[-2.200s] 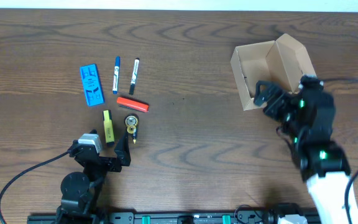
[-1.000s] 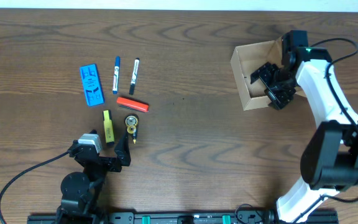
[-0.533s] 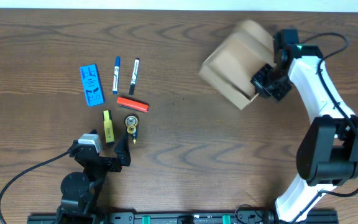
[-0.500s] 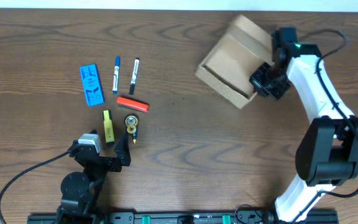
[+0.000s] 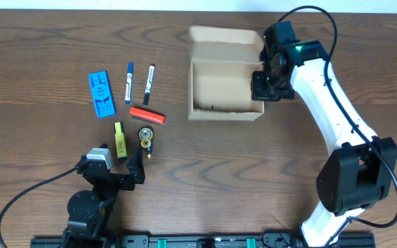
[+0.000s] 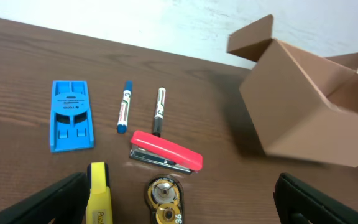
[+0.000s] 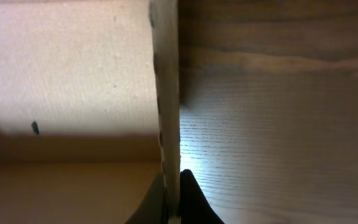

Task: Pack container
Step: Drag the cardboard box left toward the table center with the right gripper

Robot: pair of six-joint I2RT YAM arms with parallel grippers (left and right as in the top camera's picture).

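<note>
My right gripper needs to set the container down on the table (image 5: 224, 109) next to the red stapler, a little closer to the front.
The container (image 5: 222, 93), a tan cardboard box with its lid flap open at the back, is at the table's upper middle, and nothing shows inside it. My right gripper (image 5: 262, 76) is shut on its right wall. In the right wrist view that wall (image 7: 165, 93) runs up between the gripper (image 7: 171, 200), one dark finger (image 7: 190, 202) outside and the other inside. The container (image 6: 303, 106) looks tipped in the left wrist view. My left gripper (image 5: 119, 165) rests open at the front left, and in its own view the gripper (image 6: 191, 211) holds nothing.
Left of the box lie a blue flat tool (image 5: 102, 94), a blue marker (image 5: 128, 83), a black marker (image 5: 148, 84), a red stapler (image 5: 147, 114), a yellow highlighter (image 5: 119, 140) and a correction tape roller (image 5: 145, 138). The highlighter (image 6: 98, 199) and roller (image 6: 163, 199) lie between the left fingers.
My right gripper has shut on the box wall and swung the box left from the table's right side to its upper middle, turning it. The left arm has not moved.
</note>
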